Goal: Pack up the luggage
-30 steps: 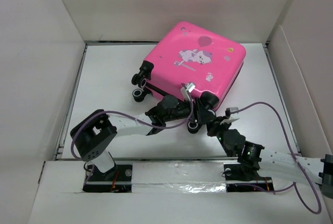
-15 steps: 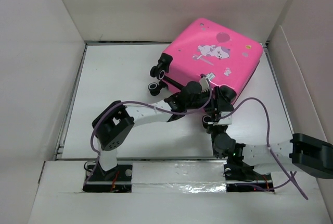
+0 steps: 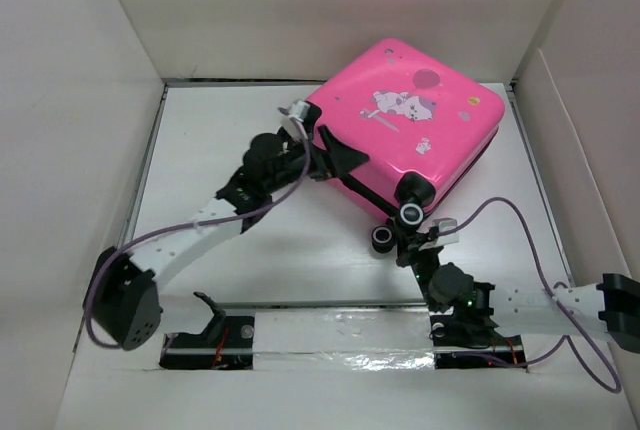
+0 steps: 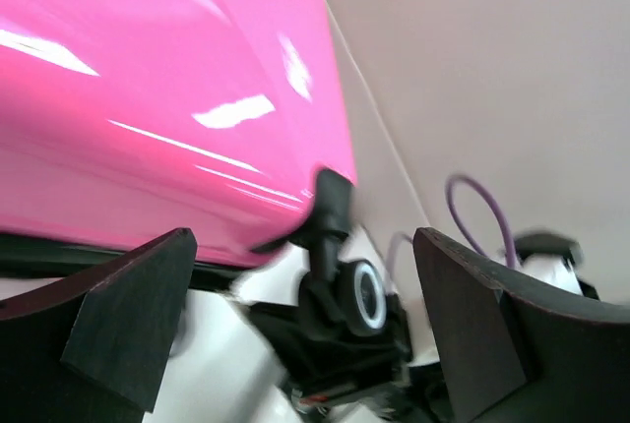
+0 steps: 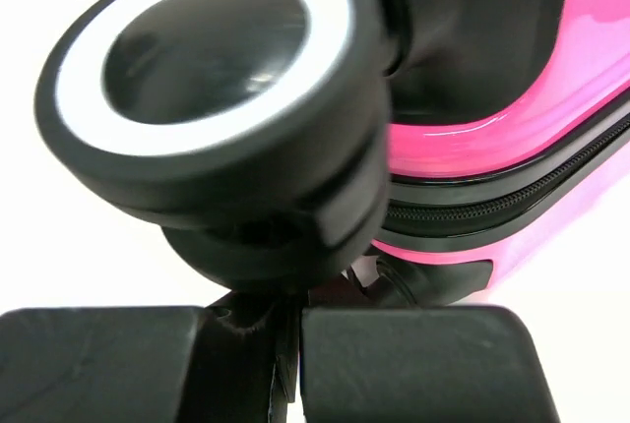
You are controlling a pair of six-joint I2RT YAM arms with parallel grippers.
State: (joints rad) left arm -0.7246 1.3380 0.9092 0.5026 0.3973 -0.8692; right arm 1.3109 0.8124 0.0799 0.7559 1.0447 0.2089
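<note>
My left gripper should next move to the luggage's upper black wheel (image 3: 311, 113), at the corner farther from my right gripper, and close on it.
The hot-pink luggage (image 3: 410, 130) lies closed and flat at the back right of the table, cartoon print up. My left gripper (image 3: 335, 155) is open at its left edge. In the left wrist view the pink shell (image 4: 157, 98) fills the upper left, and the gripper (image 4: 305, 344) holds nothing. My right gripper (image 3: 415, 247) sits at the near corner, just under two black wheels (image 3: 410, 213). In the right wrist view one wheel (image 5: 217, 98) looms over the gripper (image 5: 295, 364), which is shut. A thin dark strip shows in the slit between the fingers. I cannot tell what it is.
White walls box the table (image 3: 220, 150) in on the left, back and right. A purple cable (image 3: 520, 220) loops from the right arm across the table's right side. The black zip (image 5: 512, 197) runs along the suitcase's side.
My left arm has swung from the suitcase's near edge round to its left edge. The suitcase shifted right, then turned slightly. My right gripper stayed by the near wheels.
</note>
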